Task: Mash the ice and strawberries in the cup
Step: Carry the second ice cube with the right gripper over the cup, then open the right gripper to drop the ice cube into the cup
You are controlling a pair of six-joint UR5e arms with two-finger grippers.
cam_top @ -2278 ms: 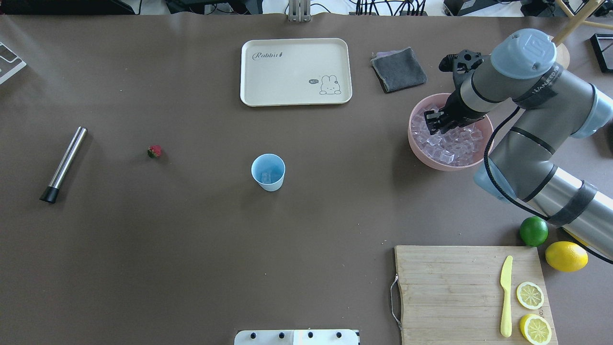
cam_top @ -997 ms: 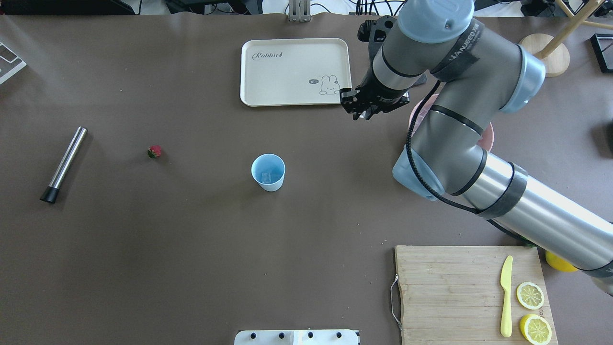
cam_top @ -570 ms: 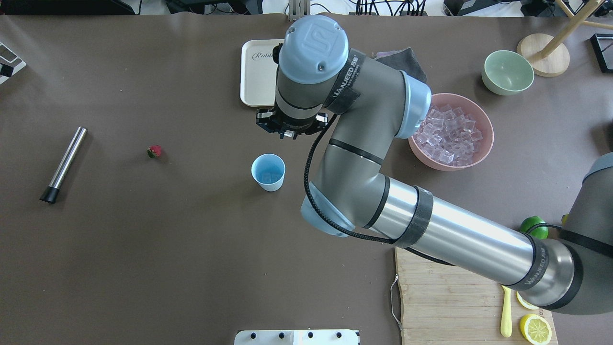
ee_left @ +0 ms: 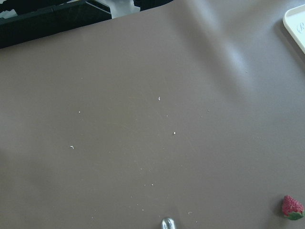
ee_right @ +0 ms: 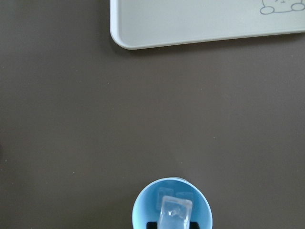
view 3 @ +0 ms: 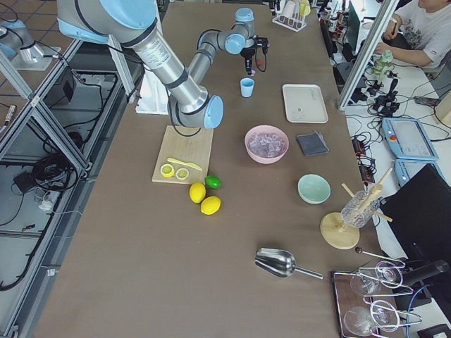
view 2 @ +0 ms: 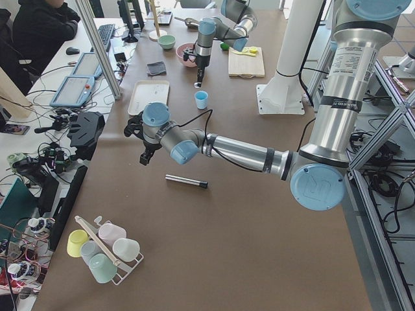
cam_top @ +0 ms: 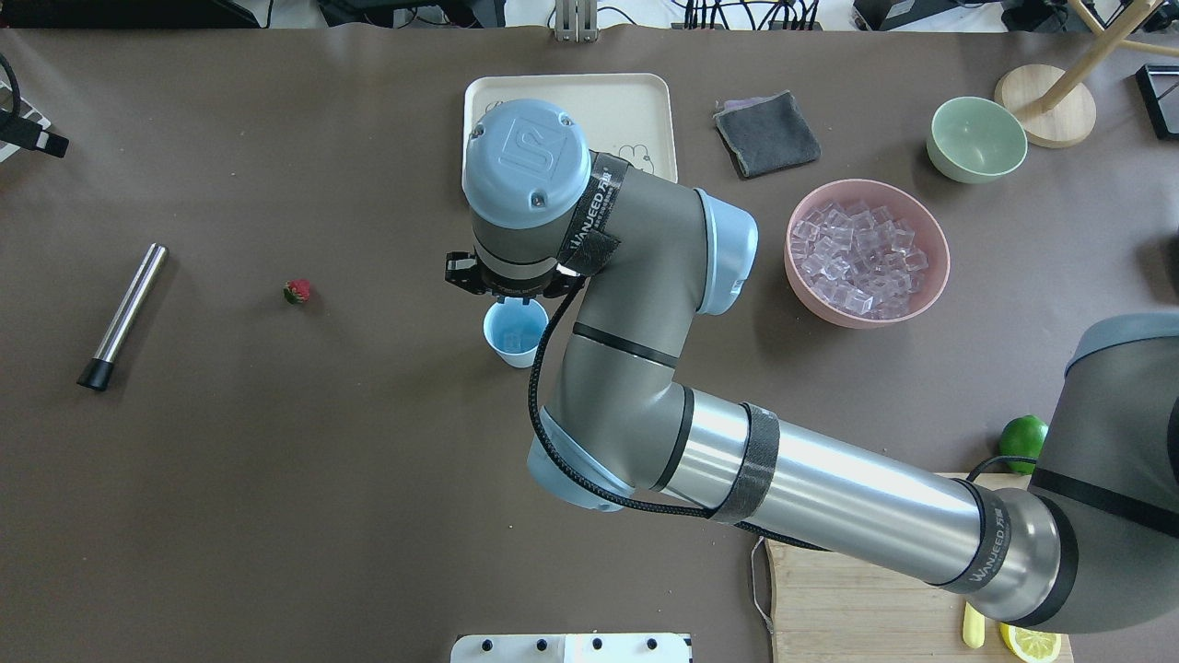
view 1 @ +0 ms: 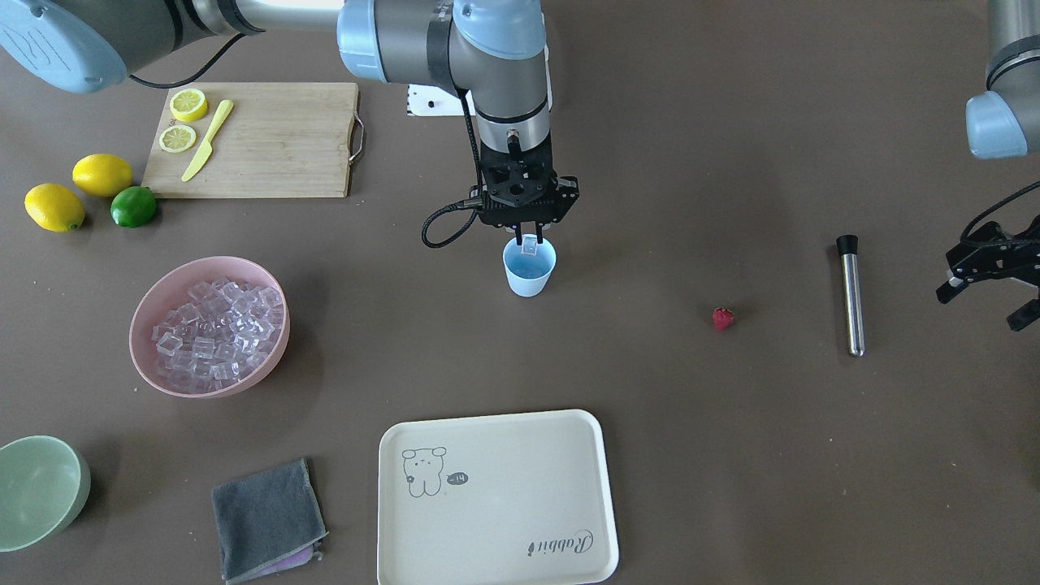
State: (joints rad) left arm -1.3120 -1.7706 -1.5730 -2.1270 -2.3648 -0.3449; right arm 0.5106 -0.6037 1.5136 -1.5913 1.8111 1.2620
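Note:
The robot's left gripper will next go to the strawberry's red middle (view 1: 722, 318) (ee_left: 291, 205), near the steel muddler, and close there, because the strawberry belongs in the cup.
The light-blue cup (view 1: 530, 272) stands mid-table, also in the overhead view (cam_top: 516, 339). My right gripper (view 1: 529, 240) hangs straight down just above its rim, shut on one clear ice cube (view 1: 530, 242). The right wrist view shows that cube (ee_right: 175, 213) over the cup's mouth (ee_right: 143, 210), with other ice at the bottom. The strawberry (view 1: 722, 318) lies alone on the table, away from the cup toward my left side (cam_top: 297, 292). My left gripper (view 1: 981, 309) hovers open and empty beyond the muddler.
A steel muddler (view 1: 850, 292) lies near the strawberry. A pink bowl (cam_top: 941, 267) full of ice cubes is on my right. The cream tray (view 1: 496, 496), grey cloth (view 1: 268, 520), green bowl (view 1: 41, 487), cutting board (view 1: 268, 138), lemons and lime stand around.
My right arm lifted from the pink bowl and swung left across the table with an ice cube, stopping over the cup. My left gripper has come into the overhead view's left edge.

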